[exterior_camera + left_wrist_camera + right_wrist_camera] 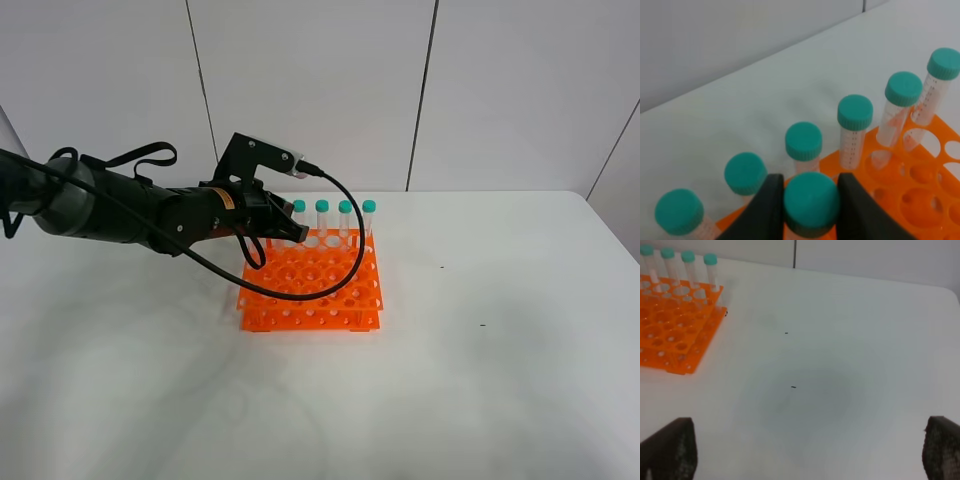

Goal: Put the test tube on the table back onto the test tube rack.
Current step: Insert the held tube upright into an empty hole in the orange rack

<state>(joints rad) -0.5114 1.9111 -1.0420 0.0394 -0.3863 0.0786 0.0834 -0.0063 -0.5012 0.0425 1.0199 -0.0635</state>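
The robot's left gripper will release the test tube in the rack hole (276, 257) just in front of the back row.
My left gripper (811, 220) is shut on the teal cap of a test tube (811, 200), one black finger (765, 210) on each side. It holds the tube upright over the orange test tube rack (935, 200), just in front of the back row of several capped tubes (855, 112). I cannot tell whether its tip is in a hole. In the high view the left gripper (283, 227) hangs over the rack's (312, 288) back left part and hides the held tube. My right gripper (805, 455) is open and empty above the white table (840, 365), away from the rack (675, 332).
Several capped tubes (345, 215) stand along the rack's back row. A black cable (340, 270) from the left arm loops over the rack. The wall (320, 90) rises behind the table (500, 360). Small dark specks (482, 325) lie on the table right of the rack.
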